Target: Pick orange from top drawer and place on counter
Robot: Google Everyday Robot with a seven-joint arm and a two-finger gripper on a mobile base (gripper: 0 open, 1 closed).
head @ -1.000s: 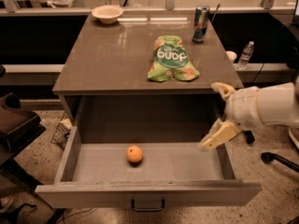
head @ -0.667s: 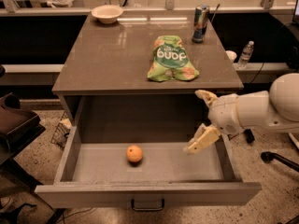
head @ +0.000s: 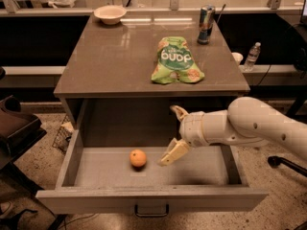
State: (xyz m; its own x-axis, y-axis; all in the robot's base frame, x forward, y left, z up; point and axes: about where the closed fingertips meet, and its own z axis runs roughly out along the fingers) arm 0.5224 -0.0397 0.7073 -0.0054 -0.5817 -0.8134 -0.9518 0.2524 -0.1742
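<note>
Next, I close on the orange's sides (head: pixel 139 159) to move it from the open top drawer to the counter.
The orange (head: pixel 138 158) lies on the floor of the open top drawer (head: pixel 151 197), left of centre. The drawer is pulled out wide, with a small dark handle on its front panel. My gripper (head: pixel 171 134) reaches in from the right over the drawer, a short way right of the orange and above it, apart from it. Its fingers (head: pixel 174 152) are spread open and hold nothing. The counter (head: pixel 115 56) is the glossy grey-brown top above the drawer.
On the counter are a green snack bag (head: pixel 176 61), a drink can (head: pixel 206 17) at the back right and a white bowl (head: pixel 110 14) at the back left. A water bottle (head: pixel 252 55) stands on a ledge to the right. A dark chair (head: pixel 14 123) is at the left.
My gripper has moved left across the drawer, from near the right wall toward the orange. The orange has not moved.
</note>
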